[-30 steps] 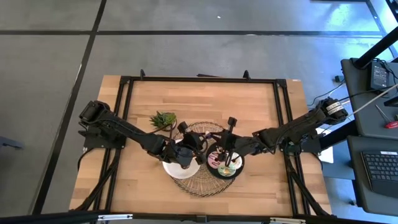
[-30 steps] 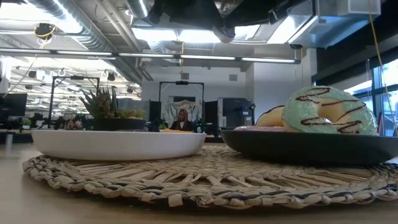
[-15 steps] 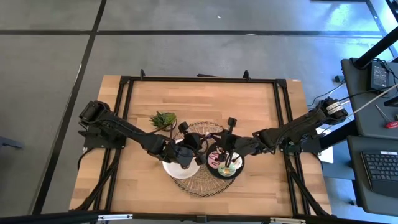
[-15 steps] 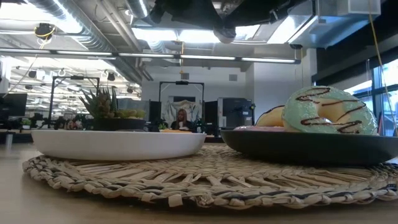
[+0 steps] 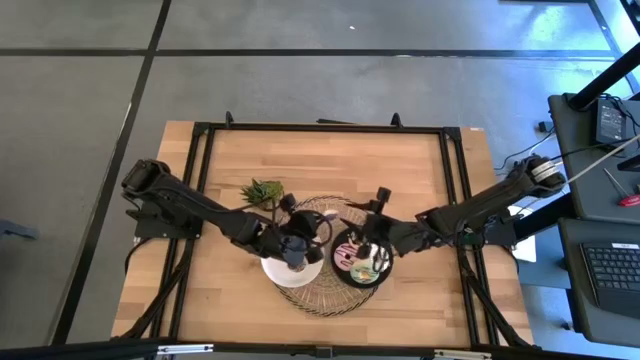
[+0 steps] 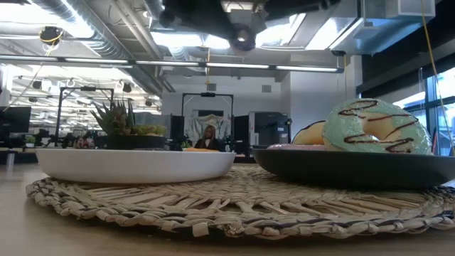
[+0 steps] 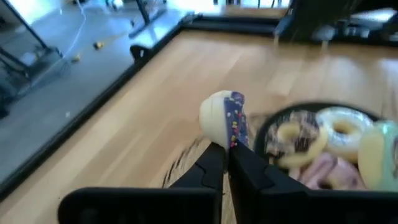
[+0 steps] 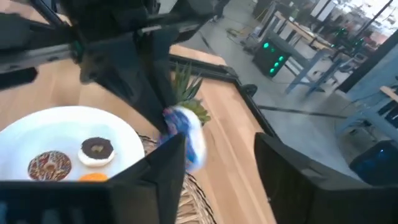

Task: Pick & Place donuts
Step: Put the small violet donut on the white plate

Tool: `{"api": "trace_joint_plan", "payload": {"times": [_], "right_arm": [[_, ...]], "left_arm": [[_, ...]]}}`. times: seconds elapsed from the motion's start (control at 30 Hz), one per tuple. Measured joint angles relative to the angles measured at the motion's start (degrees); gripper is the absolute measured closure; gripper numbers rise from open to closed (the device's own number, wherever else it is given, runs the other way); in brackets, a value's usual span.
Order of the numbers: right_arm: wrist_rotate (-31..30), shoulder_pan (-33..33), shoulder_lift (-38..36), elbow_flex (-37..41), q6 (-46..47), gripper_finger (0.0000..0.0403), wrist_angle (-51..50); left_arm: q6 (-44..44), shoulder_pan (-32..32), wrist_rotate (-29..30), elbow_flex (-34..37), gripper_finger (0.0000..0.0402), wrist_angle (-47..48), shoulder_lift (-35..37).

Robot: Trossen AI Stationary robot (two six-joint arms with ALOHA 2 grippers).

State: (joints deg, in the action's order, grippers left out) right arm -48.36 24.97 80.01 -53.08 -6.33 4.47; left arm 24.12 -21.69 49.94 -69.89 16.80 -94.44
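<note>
I should set the purple iced donut on the white plate's side [image 5: 304, 252] facing the black plate with my left gripper.
A cream donut with purple sprinkled icing [image 7: 224, 118] is up in the air over the woven mat [image 5: 325, 290], between the white plate [image 5: 280, 272] and the black plate [image 5: 385, 268]. My left gripper [image 7: 227, 163] is shut on it. My right gripper [image 8: 221, 149] is open and faces it from the right, with the donut [image 8: 185, 134] just beyond one finger. Three donuts [image 8: 68, 160] lie on the white plate. Several more lie on the black plate [image 7: 323, 143], among them a green one with brown drizzle [image 6: 377, 126]. My left gripper pinches the donut's lower rim [image 7: 227, 140] between its two fingertips. The fingers come from the table's left, slanting a little downward. The donut stands on edge beyond the fingertips, its iced face turned sideways, lifted clear of mat and plates.
A small green potted plant [image 5: 263, 190] stands just behind the mat, to the left. A black frame [image 5: 325, 128] runs around the wooden table top. The two arms meet close together over the middle of the mat.
My right gripper has drawn back a little from the middle of the mat toward the table's right edge. In the low view the dark shapes overhead have shifted. The plates and the donuts on them have stayed put.
</note>
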Motion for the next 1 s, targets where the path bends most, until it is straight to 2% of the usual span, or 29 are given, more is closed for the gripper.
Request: {"api": "trace_joint_plan", "payload": {"times": [0.1, 0.2, 0.3, 0.37, 0.47, 0.57, 0.73, 1.0], "right_arm": [[-1.12, 1.77, -2.51, 0.0, 0.11, 0.0192, -3.94], [-1.24, 2.82, -4.66, 0.0, 2.97, 0.0182, -9.5], [-1.4, 2.88, -5.44, 0.02, 7.39, 0.0179, -14.09], [-1.48, 2.82, -5.43, 0.02, 9.17, 0.0178, -15.66], [-1.45, 2.37, -4.99, 0.03, 10.34, 0.0178, -15.9], [-0.85, 1.89, -4.97, 0.04, 10.74, 0.0178, -15.87], [0.02, 1.88, -4.96, 0.04, 12.23, 0.0178, -15.9], [1.93, 1.85, -4.96, 0.11, 13.62, 0.0178, -16.41]], "left_arm": [[8.22, -1.35, -2.53, 0.0, 0.0397, 9.73, 2.58], [18.09, -3.0, -10.19, 0.0, 0.0396, 18.89, 3.99], [25.55, -5.16, -17.76, 0.12, 0.0395, 23.38, 3.92], [28.62, -6.26, -22.17, 1.13, 0.0395, 21.97, 3.42], [32.21, -7.11, -25.75, 3.42, 0.0396, 18.38, 2.15], [35.3, -7.04, -25.83, 5.54, 0.0396, 14.27, 1.66], [37.5, -5.64, -26.0, 7.35, 0.0396, 14.11, 1.6], [37.66, -2.73, -30.03, 11.42, 0.0395, 8.22, 1.62]]}}
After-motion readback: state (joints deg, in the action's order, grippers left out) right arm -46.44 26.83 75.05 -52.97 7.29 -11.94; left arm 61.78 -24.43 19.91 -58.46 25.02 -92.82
